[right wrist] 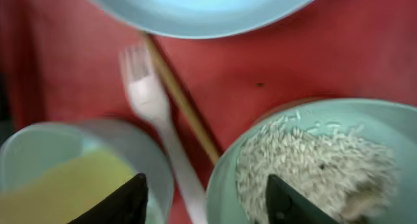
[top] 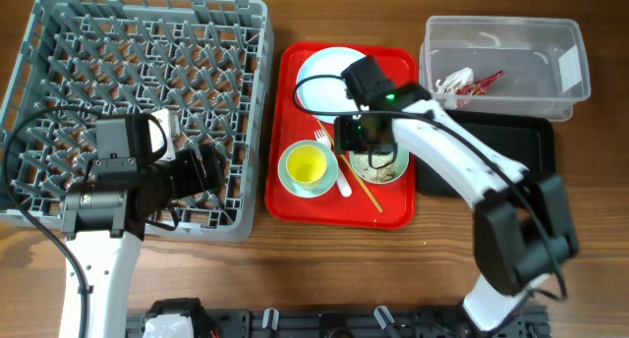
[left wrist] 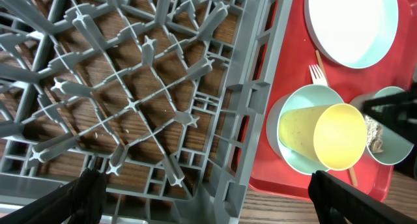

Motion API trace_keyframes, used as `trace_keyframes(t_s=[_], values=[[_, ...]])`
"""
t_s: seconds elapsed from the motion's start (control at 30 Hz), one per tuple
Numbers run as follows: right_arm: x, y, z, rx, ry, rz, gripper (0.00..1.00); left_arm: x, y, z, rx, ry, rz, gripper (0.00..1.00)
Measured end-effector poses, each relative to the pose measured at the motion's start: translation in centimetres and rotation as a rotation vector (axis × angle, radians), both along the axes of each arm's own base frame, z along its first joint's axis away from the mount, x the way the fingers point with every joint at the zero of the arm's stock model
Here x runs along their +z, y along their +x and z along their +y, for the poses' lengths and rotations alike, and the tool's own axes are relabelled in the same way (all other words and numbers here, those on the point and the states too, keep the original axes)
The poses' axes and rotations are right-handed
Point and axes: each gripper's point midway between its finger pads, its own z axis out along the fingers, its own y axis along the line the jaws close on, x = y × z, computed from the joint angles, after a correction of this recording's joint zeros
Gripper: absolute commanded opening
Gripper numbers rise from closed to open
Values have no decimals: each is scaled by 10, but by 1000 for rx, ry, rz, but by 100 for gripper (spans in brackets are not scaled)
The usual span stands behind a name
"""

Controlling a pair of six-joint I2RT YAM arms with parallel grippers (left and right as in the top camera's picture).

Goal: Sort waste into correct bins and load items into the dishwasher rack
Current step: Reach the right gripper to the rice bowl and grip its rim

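My right gripper will pinch only the rice bowl's rim (right wrist: pixel 219 167) while the white fork stays on the red tray, and then empty the rice into the black tray.
The grey dishwasher rack (top: pixel 138 102) (left wrist: pixel 130 100) fills the left. My left gripper (top: pixel 211 166) (left wrist: pixel 208 201) is open and empty over its front right corner. On the red serving tray (top: pixel 393 212) are a white plate (top: pixel 329 78) (right wrist: pixel 202 9), a yellow cup (top: pixel 307 164) (left wrist: pixel 332 136) inside a green-blue bowl (top: pixel 287 181), a white fork (top: pixel 339 176) (right wrist: pixel 146 94), chopsticks (top: pixel 369 193) (right wrist: pixel 182 103) and a second bowl (top: pixel 393 173) (right wrist: pixel 225 178) holding rice crumbs (right wrist: pixel 313 165). My right gripper (top: pixel 362 137) (right wrist: pixel 205 201) is open, its fingers on either side of that bowl's left rim and the fork handle.
A clear tub (top: pixel 506 33) at the back right holds a red wrapper (top: pixel 488 80) and a white scrap (top: pixel 454 83). A black tray (top: pixel 516 151) lies in front of it, partly under my right arm. Bare wooden table runs along the front.
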Motion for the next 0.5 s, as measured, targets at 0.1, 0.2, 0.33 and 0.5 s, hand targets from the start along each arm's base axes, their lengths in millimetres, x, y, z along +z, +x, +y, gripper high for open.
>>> trace_keyframes(t_s=[0.1,0.2,0.33,0.5], values=[[-24,0,-1,-53,-19,50,40,0,0,0,0,0,0,100],[-39,-1,-3,-105,-37,83,20,0,0,0,0,0,0,100],[-41,-1,-7,-164,-56,93,14,0,0,0,0,0,0,100],[-38,0,-9,-183,-58,87,40,0,0,0,0,0,0,100]])
